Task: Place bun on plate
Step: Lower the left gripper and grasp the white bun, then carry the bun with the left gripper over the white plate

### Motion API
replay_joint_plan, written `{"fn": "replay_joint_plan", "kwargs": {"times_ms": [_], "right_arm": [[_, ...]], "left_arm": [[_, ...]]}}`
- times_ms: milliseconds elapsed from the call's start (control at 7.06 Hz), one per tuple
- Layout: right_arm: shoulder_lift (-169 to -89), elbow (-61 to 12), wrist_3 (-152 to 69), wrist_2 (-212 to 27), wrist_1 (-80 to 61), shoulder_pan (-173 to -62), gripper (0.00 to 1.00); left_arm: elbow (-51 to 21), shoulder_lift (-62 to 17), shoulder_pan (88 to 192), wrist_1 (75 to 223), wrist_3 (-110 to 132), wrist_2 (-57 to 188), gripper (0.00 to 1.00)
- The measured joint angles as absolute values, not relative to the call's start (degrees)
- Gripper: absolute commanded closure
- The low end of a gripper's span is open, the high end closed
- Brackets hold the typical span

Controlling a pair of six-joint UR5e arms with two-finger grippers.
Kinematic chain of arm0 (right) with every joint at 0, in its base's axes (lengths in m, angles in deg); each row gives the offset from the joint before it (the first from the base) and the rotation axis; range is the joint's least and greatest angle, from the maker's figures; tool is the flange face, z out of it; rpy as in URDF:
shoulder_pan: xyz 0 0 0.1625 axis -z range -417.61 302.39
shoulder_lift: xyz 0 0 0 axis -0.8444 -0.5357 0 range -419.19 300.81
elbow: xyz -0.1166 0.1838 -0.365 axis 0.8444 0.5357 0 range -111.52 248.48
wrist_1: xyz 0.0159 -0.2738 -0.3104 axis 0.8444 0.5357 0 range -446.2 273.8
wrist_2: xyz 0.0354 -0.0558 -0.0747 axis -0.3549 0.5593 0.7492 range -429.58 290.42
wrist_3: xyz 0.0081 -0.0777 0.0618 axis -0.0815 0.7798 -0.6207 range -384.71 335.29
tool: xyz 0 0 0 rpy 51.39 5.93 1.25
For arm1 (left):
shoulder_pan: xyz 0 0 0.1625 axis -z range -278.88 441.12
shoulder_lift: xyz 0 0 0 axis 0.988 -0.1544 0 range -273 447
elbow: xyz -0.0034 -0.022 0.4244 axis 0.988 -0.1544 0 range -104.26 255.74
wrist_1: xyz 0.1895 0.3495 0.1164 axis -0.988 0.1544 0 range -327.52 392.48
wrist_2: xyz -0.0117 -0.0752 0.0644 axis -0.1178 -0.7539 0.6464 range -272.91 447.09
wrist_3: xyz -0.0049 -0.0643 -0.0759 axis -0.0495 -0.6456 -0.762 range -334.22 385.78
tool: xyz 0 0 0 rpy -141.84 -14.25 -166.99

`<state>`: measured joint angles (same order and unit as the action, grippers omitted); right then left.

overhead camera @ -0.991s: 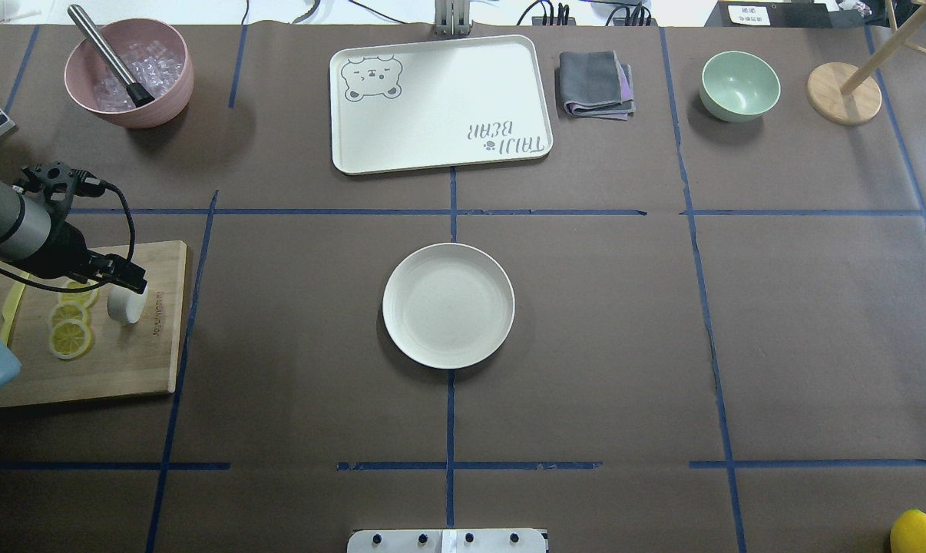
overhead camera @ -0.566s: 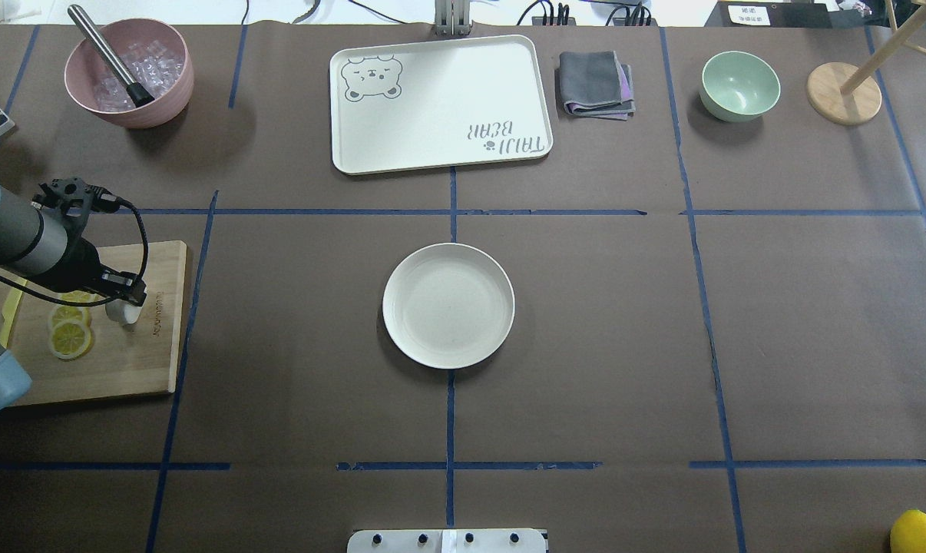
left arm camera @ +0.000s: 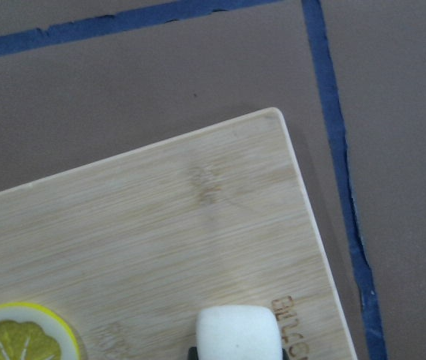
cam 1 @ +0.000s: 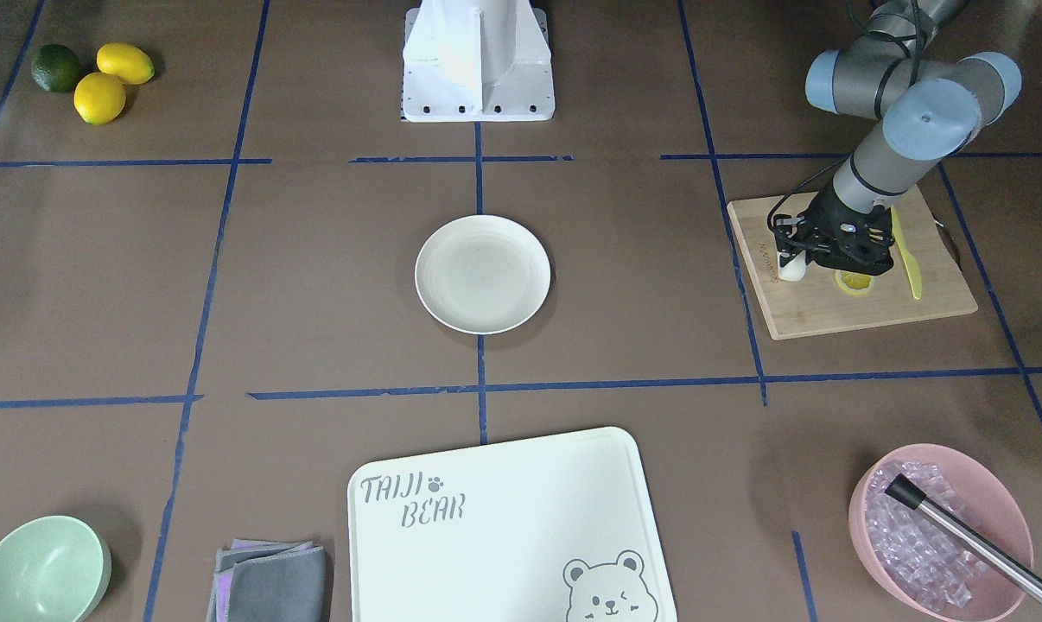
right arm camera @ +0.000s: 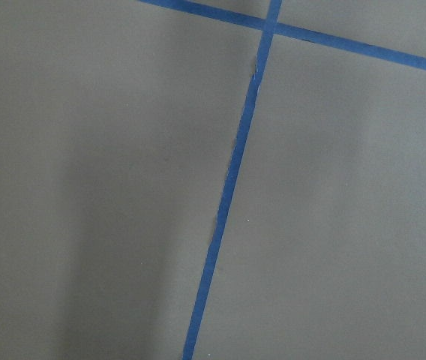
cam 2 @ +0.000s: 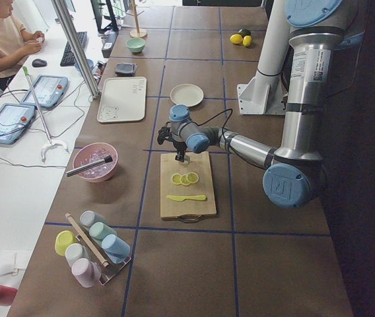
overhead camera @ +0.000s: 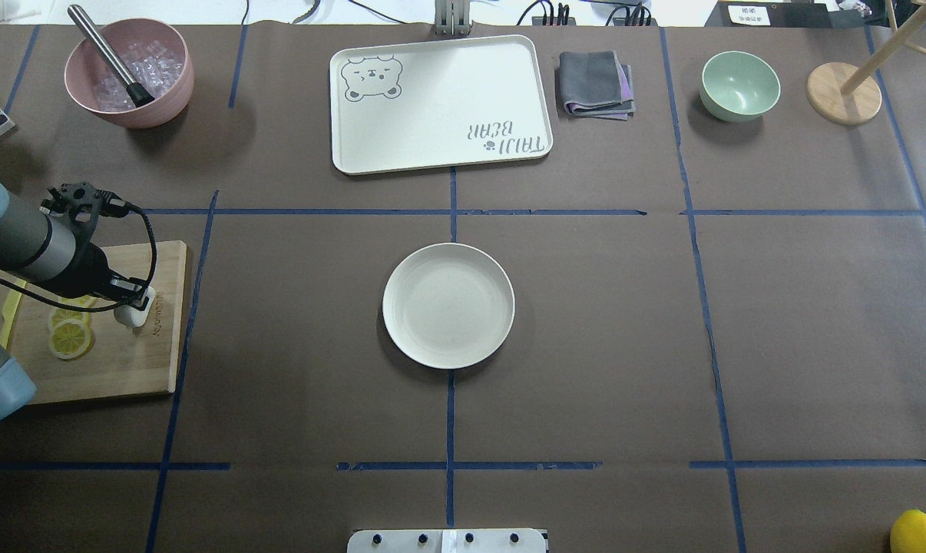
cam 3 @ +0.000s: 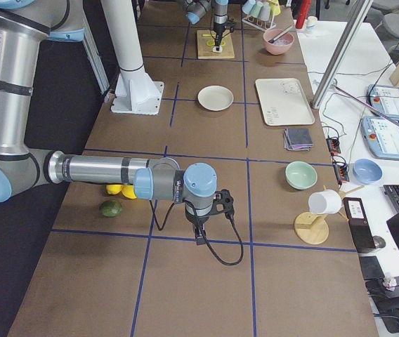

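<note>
My left gripper needs to let go of the bun in the middle of the round cream plate (cam 1: 483, 276).
The bun (overhead camera: 133, 316) is a small white lump near the right edge of a wooden cutting board (overhead camera: 125, 369), beside the lemon slices (overhead camera: 70, 338). My left gripper (overhead camera: 129, 299) is down over it. In the left wrist view the bun (left arm camera: 237, 334) sits at the bottom edge with dark fingertips (left arm camera: 191, 351) hugging both its sides, so the gripper is shut on it. The bun still rests on the board (cam 1: 832, 311). The round cream plate (overhead camera: 448, 306) lies bare at the table's middle, well to the right of the board. My right gripper (cam 3: 198, 235) hangs high over the table far from both; its state cannot be told.
At the back stand a pink bowl (overhead camera: 129, 73) of ice with a metal tool, the bear-printed tray (overhead camera: 440, 104), a folded grey cloth (overhead camera: 595, 83), a mint-green bowl (overhead camera: 739, 84) and a wooden stand (overhead camera: 843, 92). A yellow knife (cam 1: 908, 259) lies on the board.
My left gripper has moved a little right and down onto the bun, covering more of it. The plate has not moved.
</note>
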<state>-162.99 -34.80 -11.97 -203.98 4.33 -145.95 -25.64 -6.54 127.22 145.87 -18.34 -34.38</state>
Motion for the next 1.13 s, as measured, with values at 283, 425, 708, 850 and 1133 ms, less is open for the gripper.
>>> {"fn": "replay_joint_plan", "kwargs": {"times_ms": [283,425,708,850,1133], "right_arm": [[-162.99,-34.86,-11.97,-204.18,4.33,-145.97,0.00],[-162.99,-34.86,-11.97,-204.26,4.33,-145.98,0.00],[-162.99,-34.78,-11.97,-204.31,4.33,-145.95,0.00],[-162.99,-34.69,-11.97,-204.31,4.33,-145.94,0.00],[-163.01,-34.62,-11.97,-204.34,4.33,-145.94,0.00]], "left_arm": [[-27.68,-11.19,126.08,142.05,-24.64,-34.41,0.74],[-27.81,-17.06,123.49,137.12,-29.98,-33.88,0.74],[-23.74,-33.83,116.02,125.83,-42.07,-29.00,0.74],[-18.64,-42.07,113.47,123.62,-47.79,-27.08,0.74],[-10.69,-50.98,110.55,124.27,-53.84,-23.99,0.71]]}}
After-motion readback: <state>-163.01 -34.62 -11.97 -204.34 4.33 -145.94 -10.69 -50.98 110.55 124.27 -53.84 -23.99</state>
